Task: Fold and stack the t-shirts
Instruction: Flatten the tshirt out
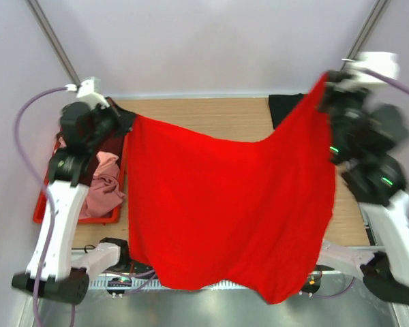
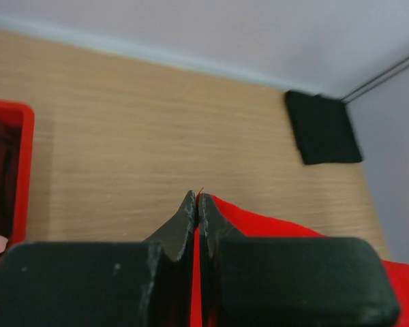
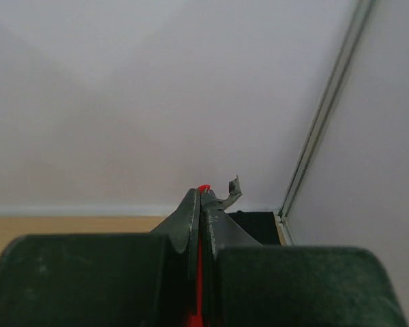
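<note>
The robot's right gripper will let go of the red t-shirt's corner on the wooden table (image 1: 282, 161) just in front of the black t-shirt.
A bright red t-shirt (image 1: 232, 211) hangs spread in the air between my two grippers, above the wooden table. My left gripper (image 1: 128, 121) is shut on its left top corner; red cloth (image 2: 273, 225) shows between and beside its fingers in the left wrist view. My right gripper (image 1: 325, 85) is shut on its right top corner, held higher; a sliver of red (image 3: 203, 189) shows at its fingertips. A folded black t-shirt (image 1: 284, 105) lies at the table's far right corner, also in the left wrist view (image 2: 322, 128). Pink and maroon shirts (image 1: 103, 184) lie in the red crate.
A red plastic crate (image 1: 42, 204) stands at the left edge of the table, its rim also in the left wrist view (image 2: 24, 163). The wooden table (image 1: 211, 116) shows bare behind the hanging shirt. White walls and metal frame posts (image 1: 53, 37) enclose the back.
</note>
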